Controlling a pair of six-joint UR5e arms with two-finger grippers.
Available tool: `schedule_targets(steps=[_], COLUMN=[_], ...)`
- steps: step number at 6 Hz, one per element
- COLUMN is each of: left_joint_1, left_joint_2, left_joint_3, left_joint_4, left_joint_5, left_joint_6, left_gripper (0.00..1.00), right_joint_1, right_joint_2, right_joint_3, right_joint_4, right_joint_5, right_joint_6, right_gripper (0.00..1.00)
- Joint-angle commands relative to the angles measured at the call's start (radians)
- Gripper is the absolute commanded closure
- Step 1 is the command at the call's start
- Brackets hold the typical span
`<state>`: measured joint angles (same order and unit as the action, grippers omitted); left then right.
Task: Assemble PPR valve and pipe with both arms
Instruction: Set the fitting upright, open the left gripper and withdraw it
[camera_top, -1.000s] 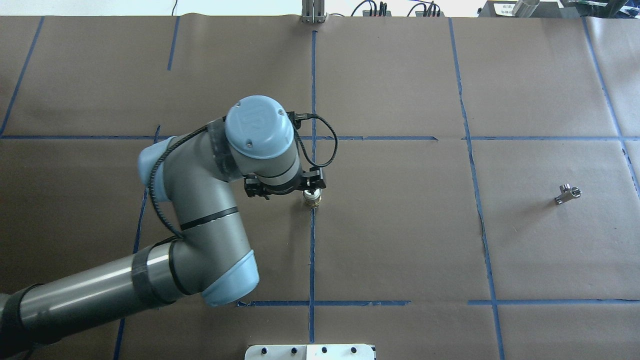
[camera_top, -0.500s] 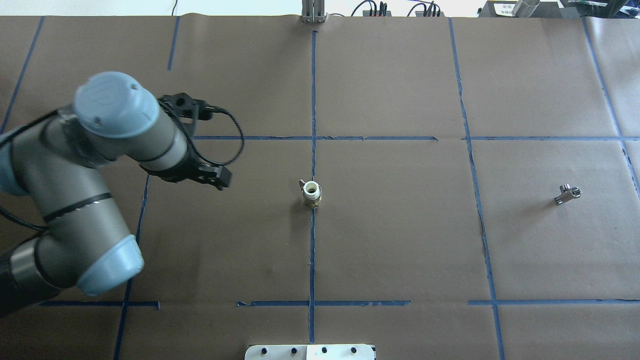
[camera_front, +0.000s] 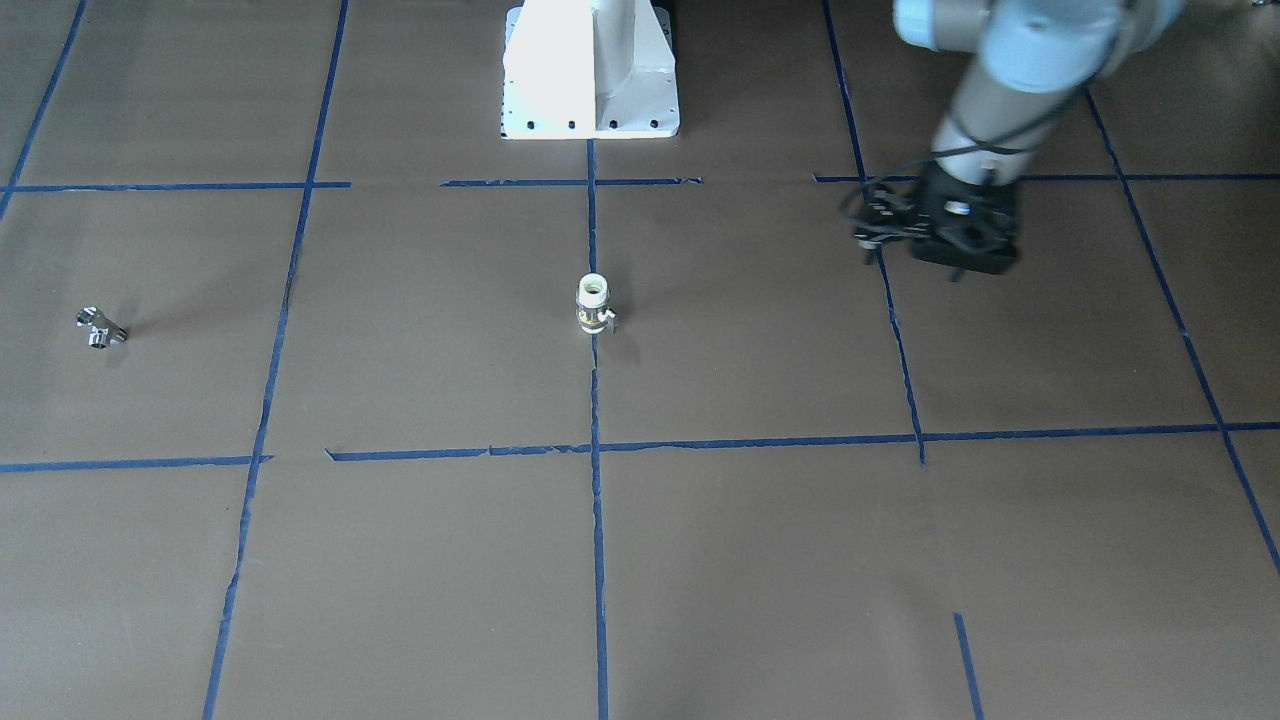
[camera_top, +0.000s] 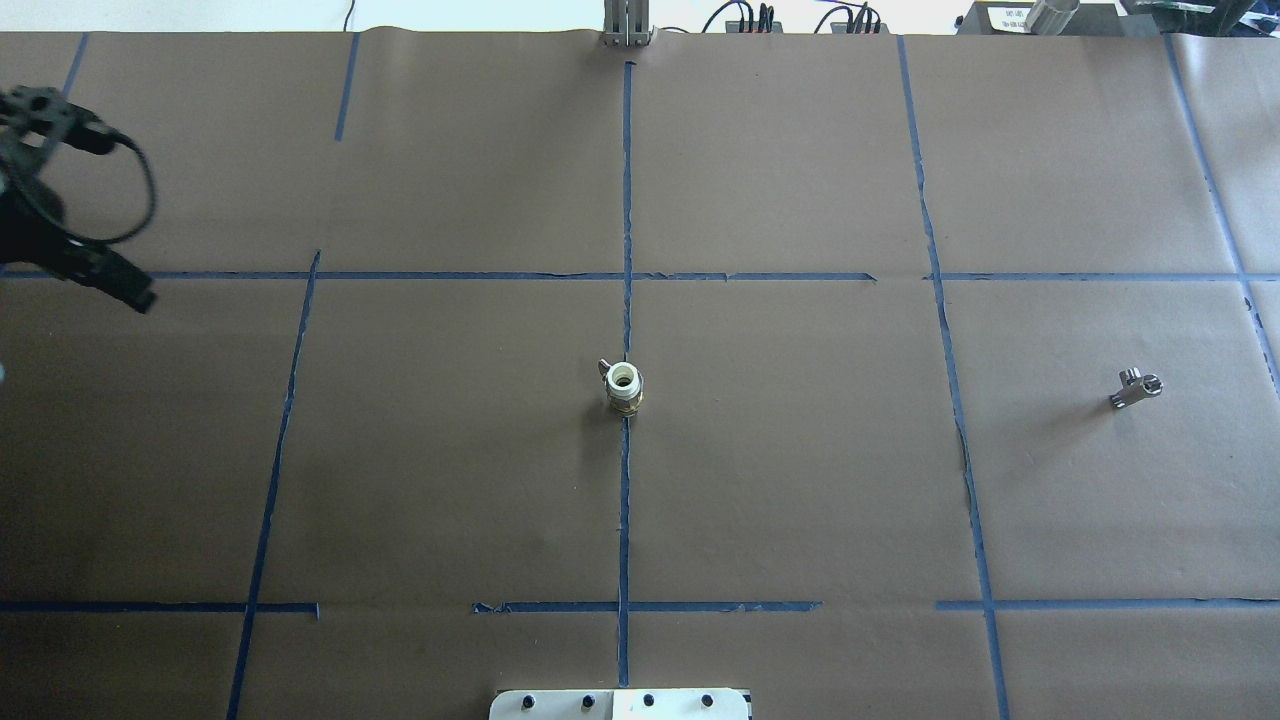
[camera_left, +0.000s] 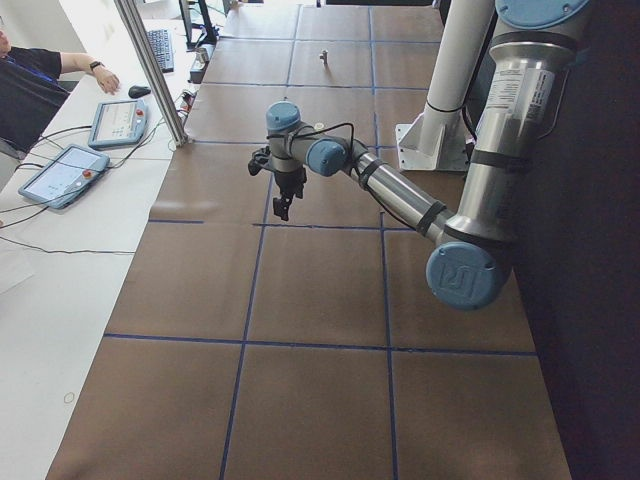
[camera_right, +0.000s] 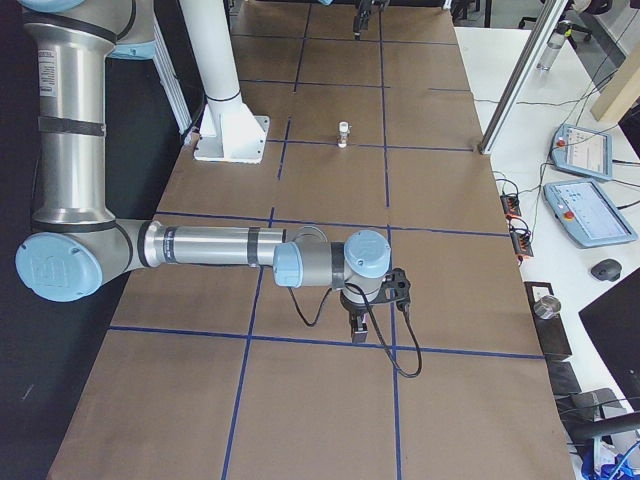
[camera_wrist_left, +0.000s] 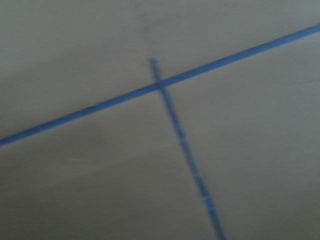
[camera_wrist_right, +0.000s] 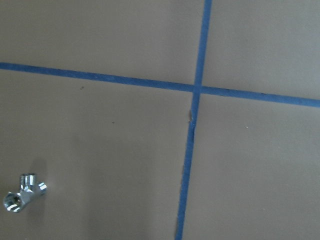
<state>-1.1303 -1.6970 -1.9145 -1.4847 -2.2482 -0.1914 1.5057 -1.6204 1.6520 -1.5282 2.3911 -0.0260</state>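
Note:
I will move my right gripper to the silver pipe next and close it on the silver pipe's middle (camera_front: 103, 326) (camera_wrist_right: 29, 188), just behind the pipe's threaded end.
The PPR valve (camera_top: 623, 385) stands upright on the centre tape line, white end up, lever to one side; it also shows in the front view (camera_front: 593, 303) and the right side view (camera_right: 343, 133). The silver pipe (camera_top: 1135, 388) lies alone far to the right, also seen in the front view (camera_front: 100, 327) and low left in the right wrist view (camera_wrist_right: 22, 192). My left gripper (camera_top: 135, 295) hangs empty and open at the table's far left, well away from the valve (camera_front: 958, 268). My right gripper (camera_right: 360, 330) points down near the pipe's end of the table; I cannot tell its state.
The white pedestal base (camera_front: 590, 70) stands at the robot's edge, in line with the valve. Blue tape lines grid the brown paper. An operator (camera_left: 30, 90), teach pendants (camera_left: 60, 175) and an aluminium post (camera_left: 150, 70) are beyond the far edge.
My left gripper was over the valve and swung fast to the far left. The valve stays upright in place. The pipe has not moved.

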Motion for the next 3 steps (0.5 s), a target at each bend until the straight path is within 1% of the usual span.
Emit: schedule_targets(steps=[1,2,3], left_joint_1=[-0.302,-0.410,-0.428], left_joint_2=[0.107,0.156,0.251], left_joint_3=[0.171,0.210,0.190], left_joint_4=[0.000,-0.002,-0.064], left_joint_5=[-0.080,-0.147,-0.200], left_joint_6=[0.362,0.368,0.363], left_gripper=[0.00,0.00,0.00], right_joint_1=[-0.077,-0.116,-0.189], right_joint_2=[0.043,0.044,0.039], right_joint_3=[0.027,0.107,0.199], right_joint_4=[0.014,0.013,0.016], right_joint_5=[0.016,0.011,0.008], right_joint_6=[0.072,0.151,0.317], right_gripper=[0.00,0.00,0.00])
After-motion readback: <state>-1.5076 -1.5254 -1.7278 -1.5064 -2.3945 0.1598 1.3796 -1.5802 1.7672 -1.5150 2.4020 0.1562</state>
